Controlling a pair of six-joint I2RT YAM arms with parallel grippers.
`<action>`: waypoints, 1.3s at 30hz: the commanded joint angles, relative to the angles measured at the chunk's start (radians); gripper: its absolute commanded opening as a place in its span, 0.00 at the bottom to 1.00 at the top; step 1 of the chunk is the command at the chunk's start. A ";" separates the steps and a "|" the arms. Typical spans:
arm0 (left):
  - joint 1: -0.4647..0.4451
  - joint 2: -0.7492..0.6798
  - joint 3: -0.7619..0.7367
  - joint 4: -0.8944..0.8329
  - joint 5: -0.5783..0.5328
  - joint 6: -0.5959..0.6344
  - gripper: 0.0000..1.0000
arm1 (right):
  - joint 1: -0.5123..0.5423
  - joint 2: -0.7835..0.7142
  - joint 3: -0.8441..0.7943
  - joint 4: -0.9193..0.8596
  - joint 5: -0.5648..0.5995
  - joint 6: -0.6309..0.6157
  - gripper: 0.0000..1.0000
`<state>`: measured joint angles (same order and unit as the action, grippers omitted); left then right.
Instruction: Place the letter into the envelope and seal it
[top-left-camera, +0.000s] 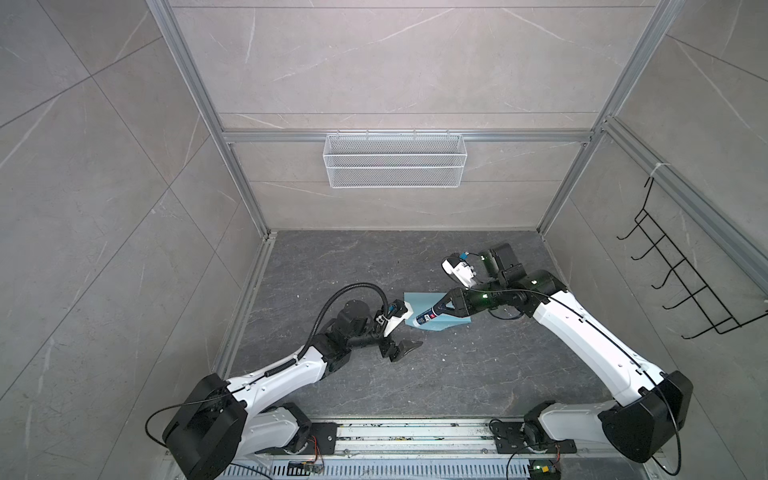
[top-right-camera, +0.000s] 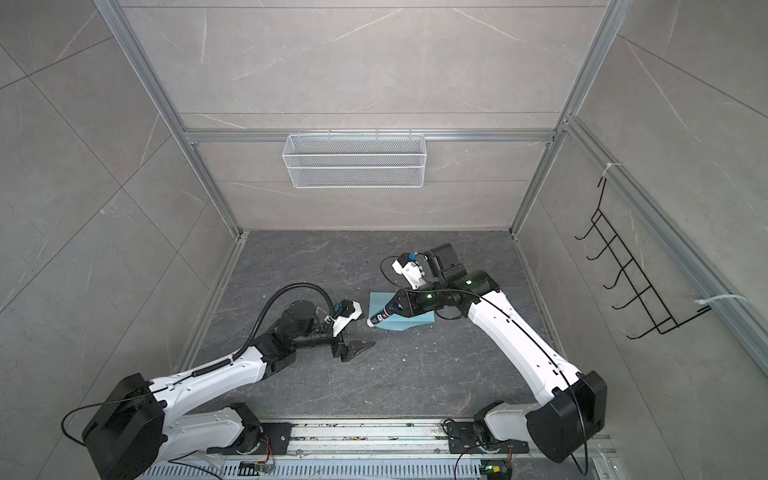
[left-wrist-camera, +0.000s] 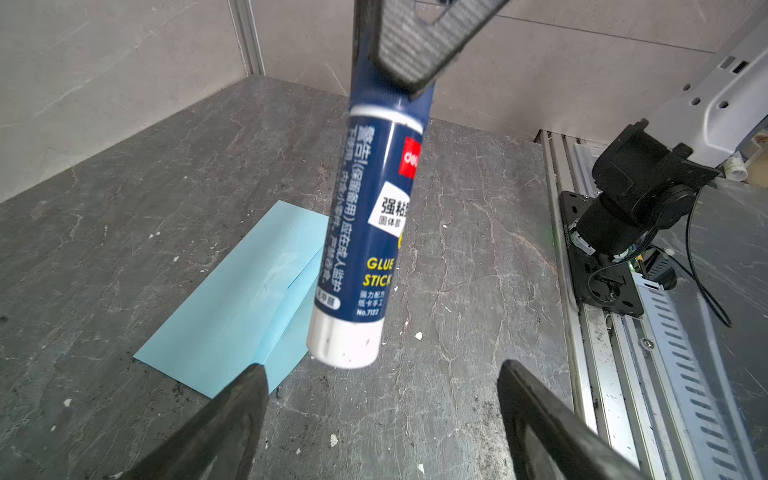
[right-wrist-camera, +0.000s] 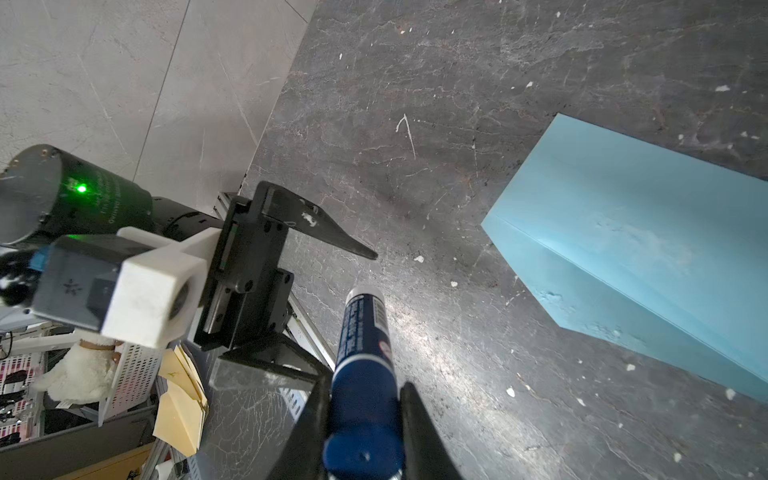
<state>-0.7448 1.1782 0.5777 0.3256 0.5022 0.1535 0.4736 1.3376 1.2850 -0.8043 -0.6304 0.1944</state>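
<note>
My right gripper is holding the glue stick by its closed cap. My left gripper should grip the labelled body (left-wrist-camera: 379, 156) near the cap before I uncap it.
The light blue envelope (top-left-camera: 415, 301) (top-right-camera: 380, 300) lies flat on the dark table, its pointed flap open. The letter is out of view. My right gripper (top-left-camera: 440, 309) (top-right-camera: 392, 309) (right-wrist-camera: 365, 386) is shut on the dark blue cap end of a glue stick (top-left-camera: 427, 318) (left-wrist-camera: 370, 232) (right-wrist-camera: 363, 332), which hangs tilted over the envelope's left end with its white end pointing at the left arm. My left gripper (top-left-camera: 405, 351) (top-right-camera: 359, 349) (left-wrist-camera: 382, 374) stands open just in front of that white end, nothing between its fingers.
A white wire basket (top-left-camera: 395, 160) hangs on the back wall. A black wire hook rack (top-left-camera: 673, 274) hangs on the right wall. An aluminium rail (top-left-camera: 415, 436) with both arm bases runs along the table's front edge. White specks dot the table.
</note>
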 joint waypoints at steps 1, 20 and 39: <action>0.000 -0.045 0.041 0.020 -0.021 -0.026 0.89 | 0.009 0.002 -0.017 0.036 0.002 0.017 0.03; 0.000 0.046 0.126 -0.018 0.035 -0.048 0.58 | 0.127 0.079 -0.008 0.105 0.008 0.062 0.02; -0.002 0.052 0.088 -0.056 0.042 0.038 0.00 | 0.126 0.061 0.045 0.054 0.087 0.020 0.02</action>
<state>-0.7464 1.2369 0.6689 0.2844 0.5282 0.1520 0.6033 1.4235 1.2881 -0.7197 -0.5999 0.2420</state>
